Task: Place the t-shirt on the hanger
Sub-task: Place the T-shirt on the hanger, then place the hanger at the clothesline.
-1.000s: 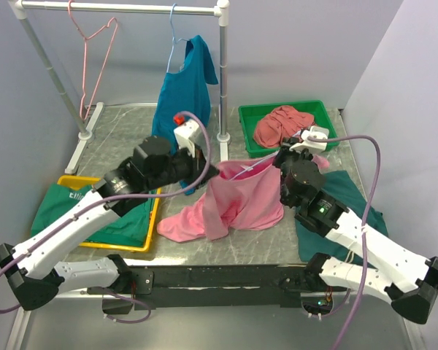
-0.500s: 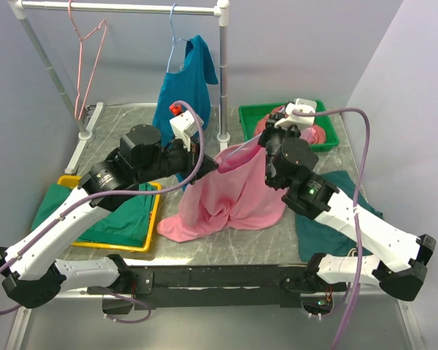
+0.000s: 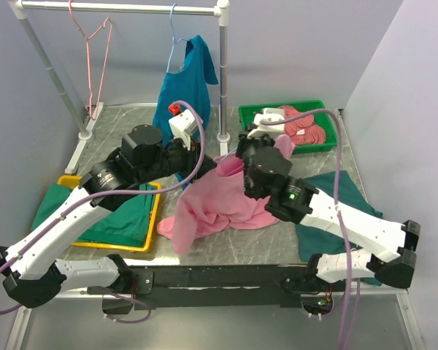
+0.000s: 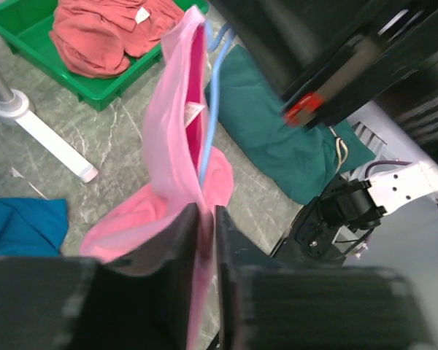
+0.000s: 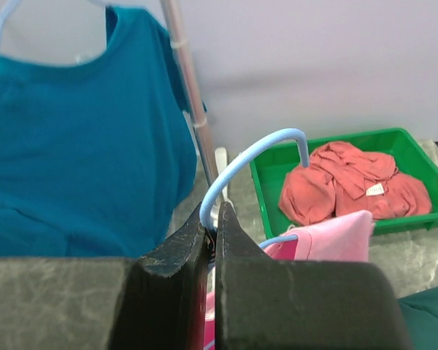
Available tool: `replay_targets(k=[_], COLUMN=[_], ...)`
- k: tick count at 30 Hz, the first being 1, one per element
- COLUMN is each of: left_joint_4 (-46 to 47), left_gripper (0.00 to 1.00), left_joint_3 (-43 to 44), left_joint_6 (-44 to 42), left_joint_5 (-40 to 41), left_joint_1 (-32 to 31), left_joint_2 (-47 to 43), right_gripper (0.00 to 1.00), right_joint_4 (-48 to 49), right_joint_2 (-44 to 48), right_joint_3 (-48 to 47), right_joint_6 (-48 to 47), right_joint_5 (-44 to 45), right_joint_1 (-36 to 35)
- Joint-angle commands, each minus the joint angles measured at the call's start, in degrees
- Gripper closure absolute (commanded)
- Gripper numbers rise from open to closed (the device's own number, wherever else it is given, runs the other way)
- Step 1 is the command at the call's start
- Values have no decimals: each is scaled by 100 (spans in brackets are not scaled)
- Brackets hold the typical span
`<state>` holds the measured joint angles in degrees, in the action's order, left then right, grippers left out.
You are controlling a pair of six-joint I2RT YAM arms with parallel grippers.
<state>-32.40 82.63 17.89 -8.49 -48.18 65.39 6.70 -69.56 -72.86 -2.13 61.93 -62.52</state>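
Next, I open my left gripper, which pinches the t-shirt close to the neck opening, and pinch the t-shirt's shoulder lower down [image 4: 198, 313] with it before freeing my right gripper.
The bright pink t-shirt [image 3: 223, 200] hangs in a bunch between both grippers, its lower part piled on the table. My left gripper [image 3: 206, 165] is starting to open, letting go of the shirt's fabric; the left wrist view shows the cloth [image 4: 174, 138] still between the fingers [image 4: 206, 213]. The light-blue wire hanger [image 4: 211, 109] runs down inside the shirt's neck opening. My right gripper [image 5: 213, 211] is shut on the hanger [image 5: 237, 162] just below its hook, with the pink collar [image 5: 328, 235] beside it. In the top view the hanger is mostly hidden.
A rail at the back holds a teal shirt [image 3: 182, 87] on a blue hanger and a salmon wire hanger [image 3: 95, 58]. The rack post [image 3: 223, 73] stands close behind the grippers. A green tray [image 3: 315, 104] holds a dusty-rose garment. A yellow tray [image 3: 109, 246] and dark green cloth [image 3: 350, 189] flank the shirt.
My right arm has swung left and higher with the hanger, toward the rack post. The t-shirt has sagged and bunched on the table. My left gripper has barely moved.
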Motion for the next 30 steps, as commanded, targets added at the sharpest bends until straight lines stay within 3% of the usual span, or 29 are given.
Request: replay_targets(k=[1,4,5,8,12,18,20,23,30], left_joint_4=[270,366,462,603,779,1113,1000,727,-239], left_gripper=[75,59,42,27,25,24,23,23,22], left_joint_3=[254,219,218,271,455,807,991,1106,554], left_joint_6=[-22,-14,4,13,21,30,-22,-75,-216], left_joint_5=[58,40,93,259,830,823,832,770,445], left_joint_1=[11,11,11,11,11,11,11,11,11], left_joint_2=[114,1,-60,-333,-684,-1115,-1124,-1098,-1274], right_gripper=[100,100,100,100,100,100,100,100,100], right_joint_4=[147,61,33,33,-229,-1352,-1618,-1804,-1891], right_joint_2=[-93,-233,-277,-357,-251,-418,-445,-278,232], right_joint_3=[-342,-772,-869,-1098,-1877,-4021,-4314,-3940,-1645], right_joint_6=[117,-103,-225,-551,-815,-1061,-834,-456,704], right_joint_5=[-13,-76,-76,-111,-418,-1024,-1191,-1421,-1465], right_joint_1=[-32,-15,3,47,152,118,100,109,109])
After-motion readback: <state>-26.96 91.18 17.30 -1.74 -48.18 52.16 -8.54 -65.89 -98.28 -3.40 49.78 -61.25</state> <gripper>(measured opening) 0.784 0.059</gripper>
